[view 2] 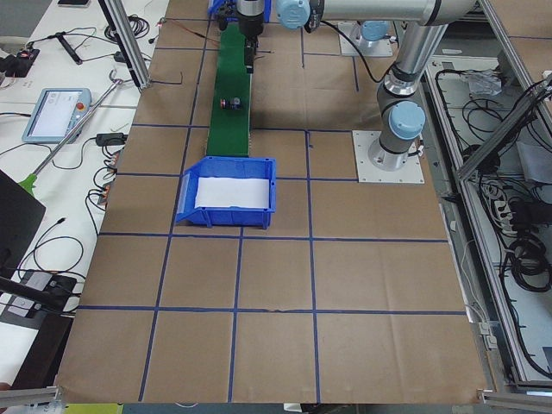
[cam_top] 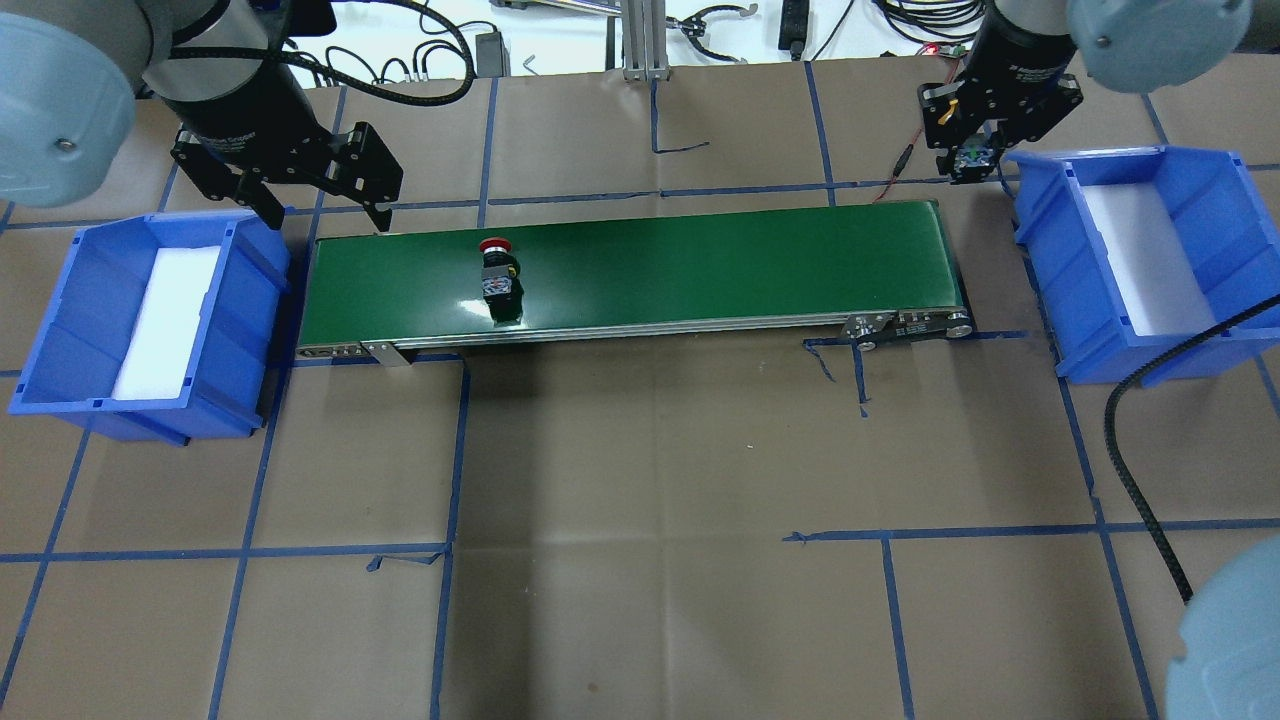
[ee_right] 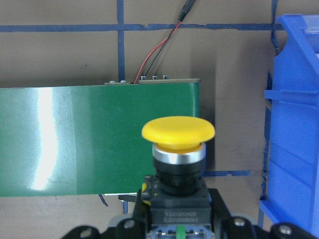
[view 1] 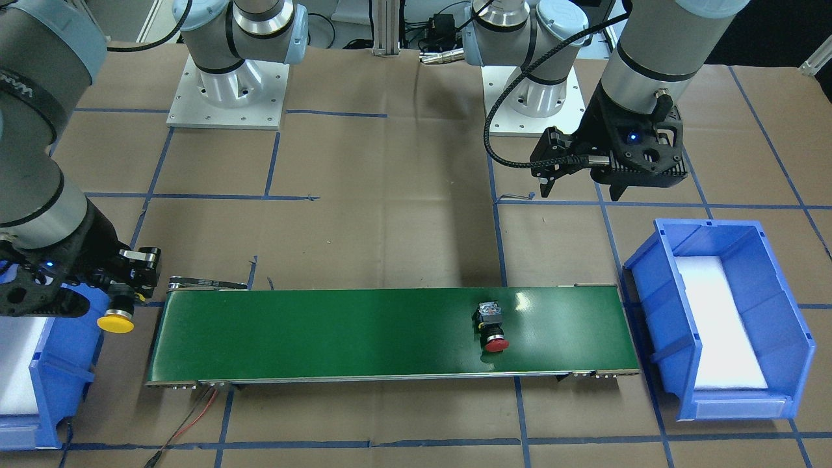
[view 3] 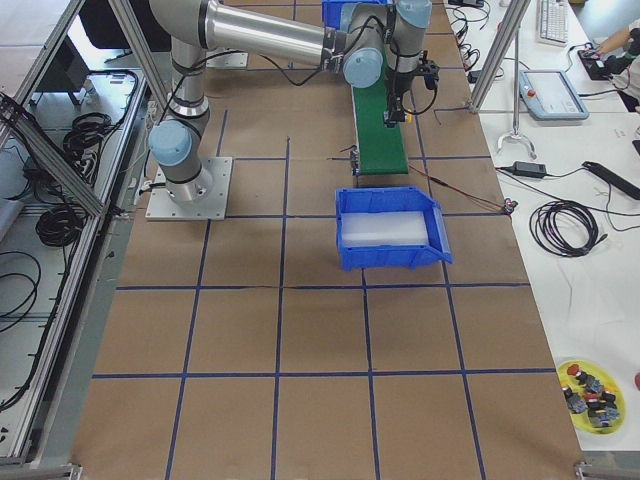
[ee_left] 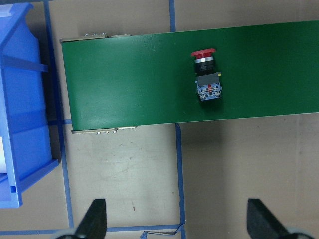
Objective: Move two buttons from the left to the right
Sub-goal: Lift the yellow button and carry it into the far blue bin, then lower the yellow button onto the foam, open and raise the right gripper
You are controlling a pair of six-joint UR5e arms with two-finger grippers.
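Next, I let go of the yellow-capped button with my right gripper on the white liner inside the blue bin [view 1: 39, 307] near the wired end of the belt.
The red-capped button [view 1: 492, 330] lies on its side on the green conveyor belt [view 1: 325, 338], toward the belt's left end; it also shows as the red button [cam_top: 497, 272] and the red button [ee_left: 207, 74]. My left gripper [cam_top: 325, 212] hovers open and empty over the paper just beyond that belt end, with both fingertips [ee_left: 94, 219] wide apart. My right gripper [view 1: 130, 286] is shut on the blocky body of the yellow-capped button [ee_right: 178, 130], cap pointing away from the wrist. It hangs over the gap between the belt's right end and the right blue bin [cam_top: 1100, 360].
A second blue bin [cam_top: 60, 330] with a white foam liner stands at the belt's left end. Red and black wires [view 1: 195, 416] run from the belt's right end. Brown paper with blue tape lines covers the table. Both arm bases stand behind the belt.
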